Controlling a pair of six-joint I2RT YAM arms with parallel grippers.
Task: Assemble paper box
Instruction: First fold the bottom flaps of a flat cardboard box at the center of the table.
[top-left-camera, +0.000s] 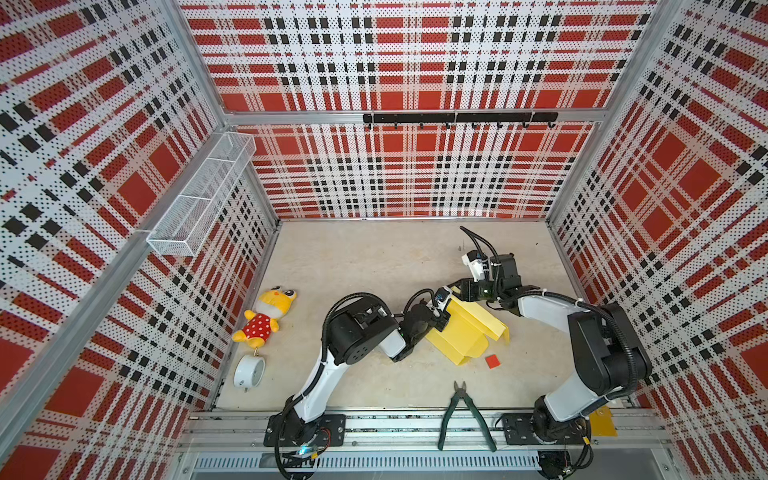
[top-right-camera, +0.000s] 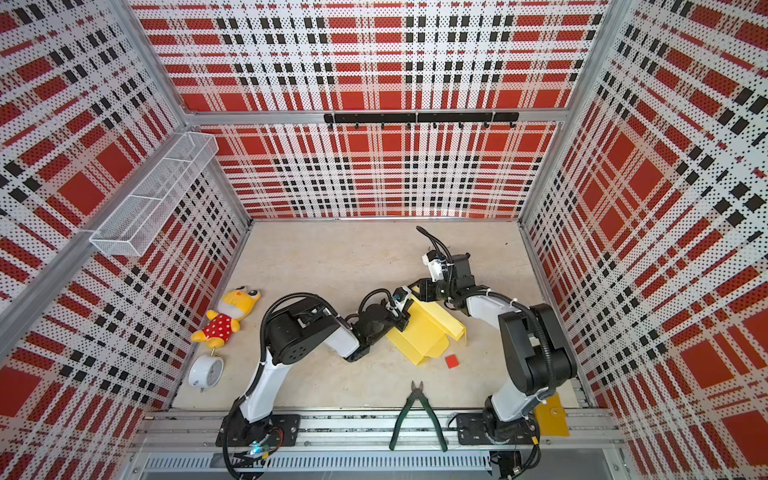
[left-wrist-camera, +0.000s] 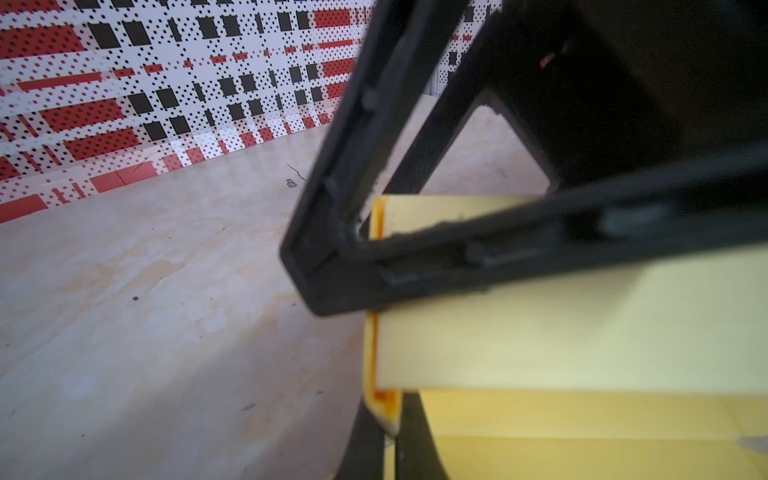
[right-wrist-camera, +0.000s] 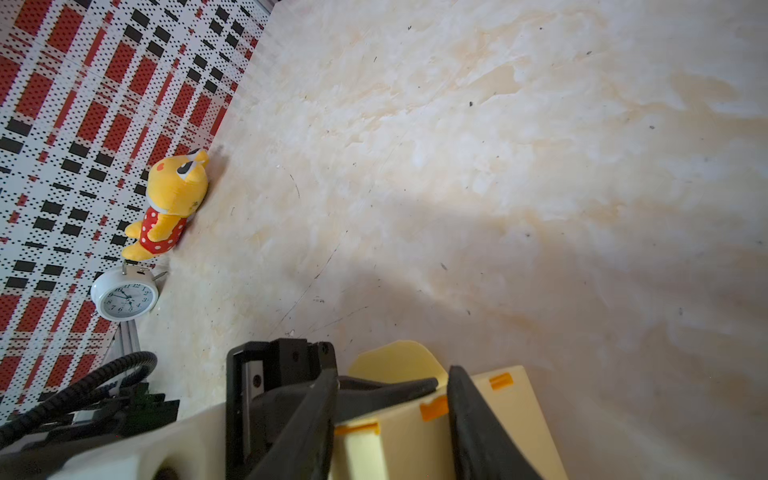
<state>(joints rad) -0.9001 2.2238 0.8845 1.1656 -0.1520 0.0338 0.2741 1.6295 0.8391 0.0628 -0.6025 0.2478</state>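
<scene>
My left gripper is pinching the box's raised side only at its low corner, so it should open and take the side's edge (left-wrist-camera: 372, 348) deeper before my right gripper backs off.
The paper box (top-left-camera: 467, 332) (top-right-camera: 424, 332), pale yellow die-cut card, lies partly folded at mid-table with one wall raised. My left gripper (top-left-camera: 448, 309) (left-wrist-camera: 388, 436) is shut on the raised wall's corner edge (left-wrist-camera: 384, 411). My right gripper (top-left-camera: 457, 287) (right-wrist-camera: 392, 370) reaches in from the far right. Its jaws stand apart, astride the same folded wall (right-wrist-camera: 395, 436), and its fingers (left-wrist-camera: 519, 253) cross in front of the card in the left wrist view. The left gripper's body (right-wrist-camera: 282, 374) shows beside them in the right wrist view.
A yellow plush toy (top-left-camera: 266, 316) and a white clock (top-left-camera: 249, 372) lie by the left wall. A small red square (top-left-camera: 493, 360) and green pliers (top-left-camera: 463, 415) lie in front of the box. A yellow-orange tag (top-left-camera: 602, 422) sits by the right arm's base.
</scene>
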